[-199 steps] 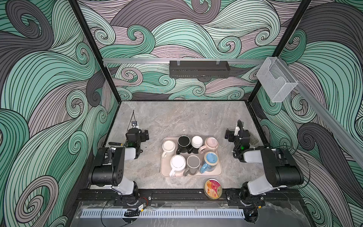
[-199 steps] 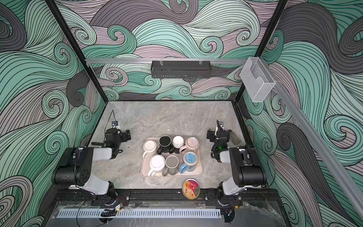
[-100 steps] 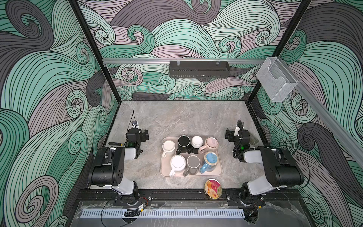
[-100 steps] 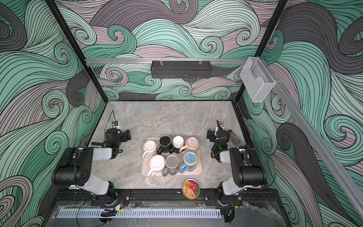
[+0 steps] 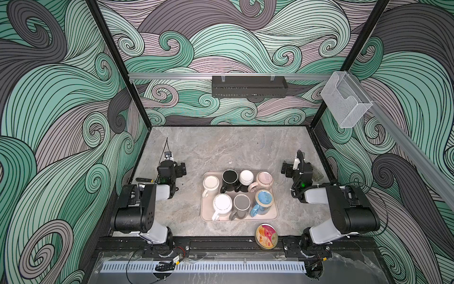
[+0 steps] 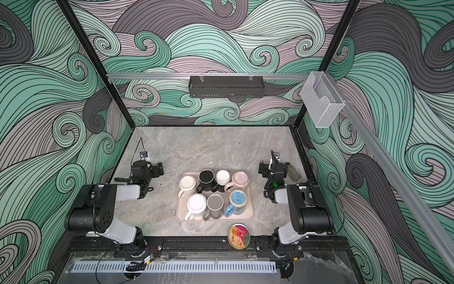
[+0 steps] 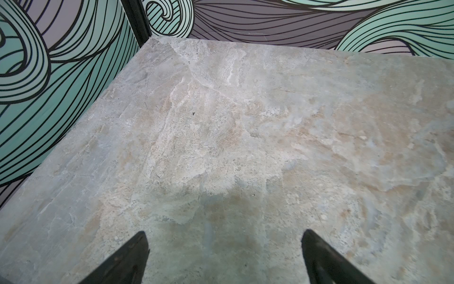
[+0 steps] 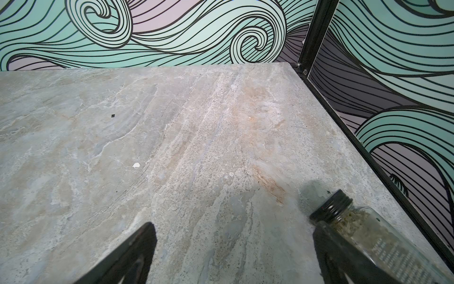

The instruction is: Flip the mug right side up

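My left gripper is to go next to the cream mug's handle (image 5: 205,193), beside the black mug on the beige tray, and close on it there.
A beige tray (image 5: 275,214) (image 6: 250,214) near the middle front of the table holds several mugs: cream (image 5: 210,183), black (image 5: 229,176), white (image 5: 246,177), pink (image 5: 264,179), white (image 5: 222,202), grey (image 5: 241,202) and blue (image 5: 264,198). They appear to stand with flat bases up. My left gripper (image 5: 181,169) (image 7: 226,242) hangs open over bare table to the left of the tray, holding nothing. My right gripper (image 5: 285,169) (image 8: 233,236) is open over bare table on the tray's right, also with nothing in it. Neither wrist view shows a mug.
A glass spice jar (image 8: 356,228) (image 5: 317,175) with a black cap lies beside my right gripper near the right wall. A round fruit-printed tin (image 5: 266,236) sits at the front edge. A black-handled tool (image 5: 145,180) lies by the left arm.
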Controlling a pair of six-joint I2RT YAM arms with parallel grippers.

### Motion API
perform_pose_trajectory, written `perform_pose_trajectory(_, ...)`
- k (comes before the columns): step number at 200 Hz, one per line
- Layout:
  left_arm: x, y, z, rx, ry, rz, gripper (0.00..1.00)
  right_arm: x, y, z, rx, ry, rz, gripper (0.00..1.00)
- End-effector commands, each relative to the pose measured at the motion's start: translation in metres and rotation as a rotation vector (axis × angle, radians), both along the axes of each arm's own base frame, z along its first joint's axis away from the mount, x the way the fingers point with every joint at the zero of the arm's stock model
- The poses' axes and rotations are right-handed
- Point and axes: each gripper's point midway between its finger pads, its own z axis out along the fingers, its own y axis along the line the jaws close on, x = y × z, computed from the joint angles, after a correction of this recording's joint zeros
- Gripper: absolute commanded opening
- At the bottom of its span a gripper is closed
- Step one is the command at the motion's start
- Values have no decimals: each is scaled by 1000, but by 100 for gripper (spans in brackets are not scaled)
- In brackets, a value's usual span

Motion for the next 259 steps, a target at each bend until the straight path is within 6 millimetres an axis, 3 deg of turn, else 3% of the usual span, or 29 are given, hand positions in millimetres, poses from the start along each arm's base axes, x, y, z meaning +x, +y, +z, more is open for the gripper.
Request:
perform_pose_trajectory(1,8,1,13,-3,-30,-4,99,2,2,8,2,-27,12,99)
perform_pose_trajectory(111,8,2,13,-3,-29,-2,98,4,7,9,15,-16,48,99)
perform_pose_trajectory(134,9,-3,32,34,-29,-41,98,3,-7,16,0,10,-40,99)
perform_pose_trajectory(140,5,-3,32,24,17,-32,99,3,-11,24,4,62,-71,99)
perform_pose_trajectory(151,3,0,54,34,8,-5,99,6,-16,45,7,84,-110,99)
perform_pose_trajectory(192,-24,18,101,-171,-36,245,99,-9,-3,99,46,49,-135,100)
perform_pose_trajectory(210,-33,0,113,-292,-35,214,98,-20,8,117,39,54,-138,99)
perform_pose_trajectory(227,-37,-36,123,-352,-31,71,99,-33,23,133,74,77,-113,99)
perform_pose_trajectory(259,-70,-93,120,-397,91,-75,99,-67,58,144,174,173,-9,97)
